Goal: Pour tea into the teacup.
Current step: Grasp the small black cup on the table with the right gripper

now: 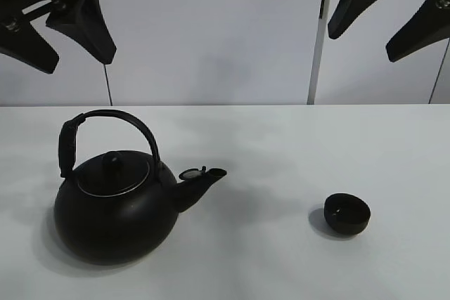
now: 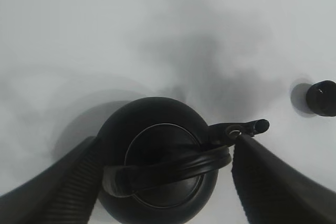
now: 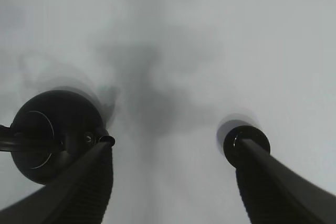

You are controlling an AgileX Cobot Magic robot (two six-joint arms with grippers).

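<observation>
I will next lower my right gripper to the teacup's outer sides (image 1: 346, 220) (image 3: 245, 147) and close it there, so that the whole teacup is between its fingers.
A big round black kettle (image 1: 116, 209) with an arched handle stands on the white table at the left, its spout pointing right. The small matte-black teacup (image 1: 346, 213) stands to its right, apart from it. My left gripper (image 1: 70, 43) hangs open high above the kettle; the left wrist view shows the kettle (image 2: 157, 161) between its fingers (image 2: 58, 190) far below, and the teacup (image 2: 323, 98) at the edge. My right gripper (image 1: 394, 29) hangs open high above the cup; the right wrist view shows the teacup (image 3: 242, 142) and kettle (image 3: 52, 135).
The white table (image 1: 281, 145) runs to a pale back wall. A light vertical post (image 1: 320, 33) stands behind the table at the right. A thin dark cable (image 1: 107, 82) hangs behind the left gripper.
</observation>
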